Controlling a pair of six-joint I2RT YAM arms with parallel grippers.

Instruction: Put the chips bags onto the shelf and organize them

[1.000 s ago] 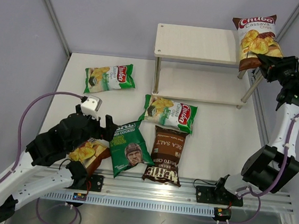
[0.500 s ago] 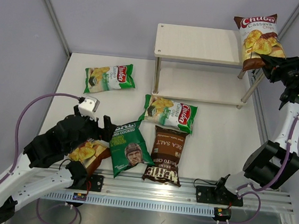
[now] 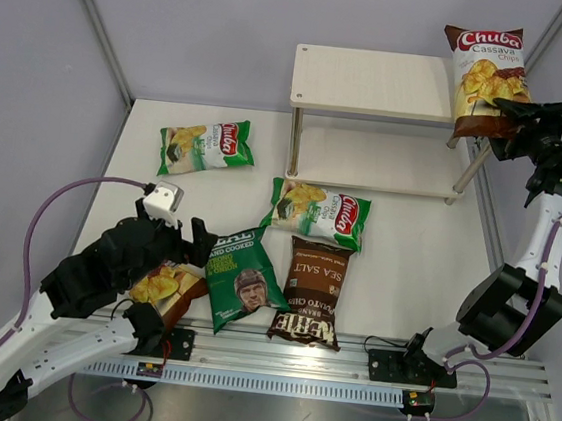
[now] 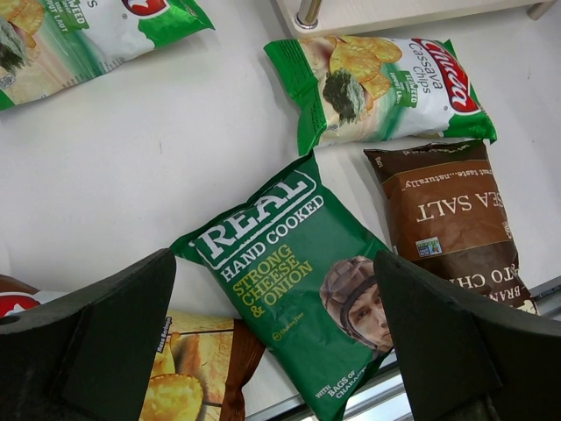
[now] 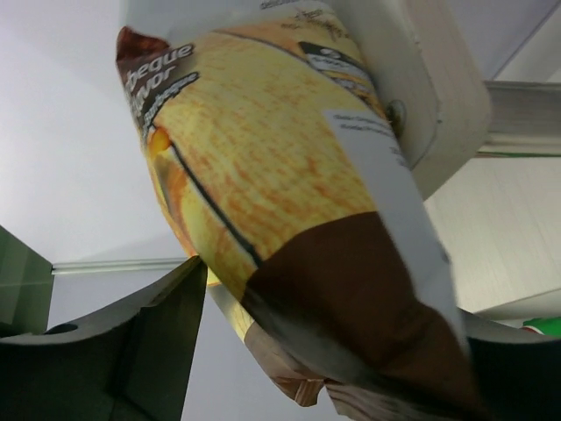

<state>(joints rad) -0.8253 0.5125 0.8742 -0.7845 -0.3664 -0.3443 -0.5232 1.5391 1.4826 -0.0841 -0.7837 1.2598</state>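
The brown-and-white Chuba bag overhangs the top board's edge, so next I pinch the bag's lower end point(image 3: 480, 127) with my right gripper and push it further in.
A brown-and-white Chuba bag point(image 3: 486, 76) stands upright at the right end of the shelf's point(image 3: 370, 79) top board. My right gripper point(image 3: 500, 121) is open, and the bag's lower end point(image 5: 263, 175) still sits between its spread fingers. On the table lie two green Chuba bags point(image 3: 205, 145) point(image 3: 321, 213), the dark green REAL bag point(image 3: 246, 279) and the brown Kettle bag point(image 3: 313, 292). My left gripper point(image 3: 174, 250) hangs open above the REAL bag point(image 4: 298, 272) and a second brown Chuba bag point(image 4: 188, 377), gripping nothing.
The shelf's lower board point(image 3: 377, 160) carries nothing. A metal rail point(image 3: 345, 363) runs along the table's near edge, just below the Kettle and REAL bags. Grey walls close in the table on the left, back and right.
The right gripper's jaws have spread apart off the brown Chuba bag, which now stands a little more upright on the top board. The left arm has barely shifted.
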